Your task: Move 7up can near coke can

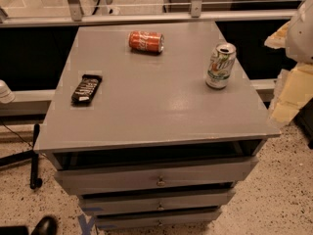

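Observation:
Next, my gripper grasps the lower half of the 7up can [218, 74], which stands upright and should move near the coke can.
The 7up can [220, 66], silvery-white with green markings and an open silver top, stands upright near the right edge of the grey cabinet top [156, 106]. The coke can [146, 41], orange-red with white script, lies on its side near the back middle of the top. The two cans are well apart. My gripper [292, 84] shows as pale cream and white parts at the right edge of the view, beyond the cabinet's right side and a little right of the 7up can. It touches nothing on the top.
A dark candy bar [86, 88] lies near the left edge of the top. The cabinet has drawers [156, 177] below its front edge. A metal rail [146, 17] runs behind it. Dark cables and a stand base [34, 155] lie on the speckled floor at the left.

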Motion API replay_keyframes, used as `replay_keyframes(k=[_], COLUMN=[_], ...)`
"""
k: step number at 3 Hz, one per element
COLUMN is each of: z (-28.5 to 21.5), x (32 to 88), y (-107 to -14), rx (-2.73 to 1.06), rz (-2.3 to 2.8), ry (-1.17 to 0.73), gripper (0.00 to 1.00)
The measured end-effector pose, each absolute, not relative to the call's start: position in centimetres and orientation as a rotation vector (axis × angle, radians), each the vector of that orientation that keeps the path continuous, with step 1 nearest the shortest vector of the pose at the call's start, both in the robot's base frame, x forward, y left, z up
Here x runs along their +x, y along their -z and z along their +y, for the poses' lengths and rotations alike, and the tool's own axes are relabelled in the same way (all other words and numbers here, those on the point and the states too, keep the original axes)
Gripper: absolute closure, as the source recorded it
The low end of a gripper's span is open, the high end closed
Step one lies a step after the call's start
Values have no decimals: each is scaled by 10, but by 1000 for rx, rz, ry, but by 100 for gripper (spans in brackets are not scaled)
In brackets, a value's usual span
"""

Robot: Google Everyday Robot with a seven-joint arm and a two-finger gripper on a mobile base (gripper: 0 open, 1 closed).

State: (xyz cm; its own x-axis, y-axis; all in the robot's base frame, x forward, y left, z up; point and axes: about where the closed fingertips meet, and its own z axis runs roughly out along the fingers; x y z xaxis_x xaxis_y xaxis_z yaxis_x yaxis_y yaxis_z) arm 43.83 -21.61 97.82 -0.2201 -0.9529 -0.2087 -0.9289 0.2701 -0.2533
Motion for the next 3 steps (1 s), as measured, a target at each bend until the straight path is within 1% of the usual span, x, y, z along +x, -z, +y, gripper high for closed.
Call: replay_keyframes(k=[1,2,3], z=[-216,-217,-230], x=[438,449,488], y=[-978,-958,-904], rx=[-1720,-1665,-1495], rz=[2226,2207,2173], ry=[105,24,-152], gripper=[0,0,0])
